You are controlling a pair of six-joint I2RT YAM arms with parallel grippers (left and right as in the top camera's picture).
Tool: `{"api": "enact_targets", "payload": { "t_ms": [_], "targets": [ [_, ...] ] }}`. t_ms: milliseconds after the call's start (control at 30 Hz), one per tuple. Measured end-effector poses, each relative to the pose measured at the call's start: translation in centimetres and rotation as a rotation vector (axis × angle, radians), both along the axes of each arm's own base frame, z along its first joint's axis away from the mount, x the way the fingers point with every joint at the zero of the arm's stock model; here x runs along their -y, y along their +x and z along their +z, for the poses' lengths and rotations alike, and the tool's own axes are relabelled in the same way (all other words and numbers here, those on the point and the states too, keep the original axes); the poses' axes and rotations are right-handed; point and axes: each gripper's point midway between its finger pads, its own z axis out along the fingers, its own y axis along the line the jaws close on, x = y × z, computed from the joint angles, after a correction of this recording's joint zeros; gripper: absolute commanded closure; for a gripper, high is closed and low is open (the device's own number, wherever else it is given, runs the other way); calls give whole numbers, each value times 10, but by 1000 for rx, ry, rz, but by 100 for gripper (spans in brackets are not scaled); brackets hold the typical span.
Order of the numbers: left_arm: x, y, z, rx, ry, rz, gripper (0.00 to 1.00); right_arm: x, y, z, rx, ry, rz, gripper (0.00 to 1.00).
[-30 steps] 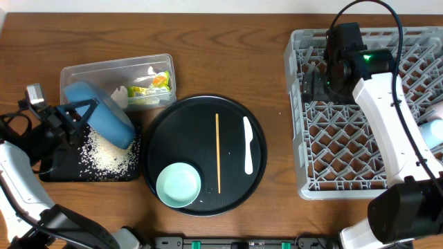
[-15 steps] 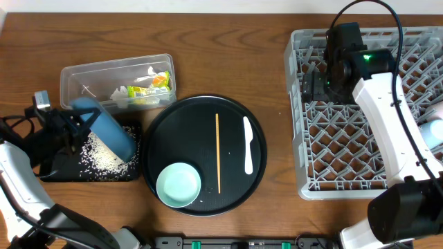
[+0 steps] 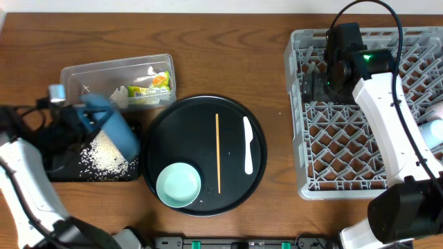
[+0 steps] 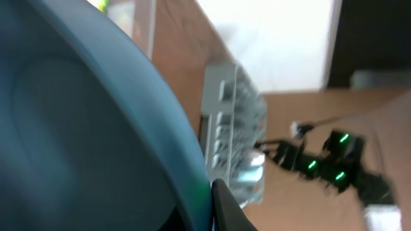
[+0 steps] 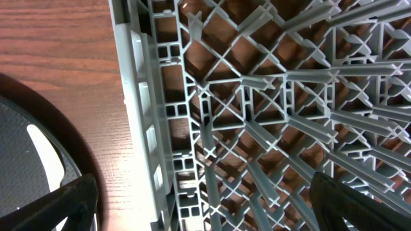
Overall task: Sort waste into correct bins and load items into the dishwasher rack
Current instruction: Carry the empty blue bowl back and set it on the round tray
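Note:
Next, my left gripper lets go of the big dark-blue bowl on the round black tray, over the wooden stick [image 3: 217, 135].
My left gripper [image 3: 88, 117] is shut on the rim of the big dark-blue bowl [image 3: 111, 126], tilted on edge over the shallow black tray [image 3: 62, 171]. The bowl fills the left part of the left wrist view [image 4: 77, 128]. A heap of white rice [image 3: 104, 153] lies in that tray. The clear tub [image 3: 83, 76] holds the snack wrapper [image 3: 154, 83] and white scraps. My right gripper [image 5: 204, 196] is open and empty above the left edge of the grey dishwasher rack [image 3: 360, 145]. The mint bowl [image 3: 178, 185], wooden stick [image 3: 218, 152] and white utensil [image 3: 248, 144] lie on the round black tray [image 3: 159, 131].
A light-blue cup [image 3: 433, 133] and a pale-pink cup [image 3: 438, 111] sit at the rack's right edge. My right arm [image 3: 387, 117] crosses the rack. Bare wooden table lies between the round tray and the rack.
My left gripper has moved down and to the right and kept the blue bowl steeply on edge over the black tray. The right arm has not moved.

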Motion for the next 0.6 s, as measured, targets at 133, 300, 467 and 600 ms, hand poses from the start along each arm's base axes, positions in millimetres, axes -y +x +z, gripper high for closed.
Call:
{"api": "enact_targets", "payload": {
  "t_ms": [133, 300, 467, 600],
  "targets": [
    [35, 5, 13, 13, 164, -114, 94, 0, 0, 0, 0, 0, 1, 1],
    [90, 14, 24, 80, 306, -260, 94, 0, 0, 0, 1, -1, 3, 1],
    [158, 23, 16, 135, 401, -407, 94, 0, 0, 0, -1, 0, 3, 1],
    [206, 22, -4, 131, 459, -515, 94, 0, -1, 0, -2, -1, 3, 1]
  ]
}}
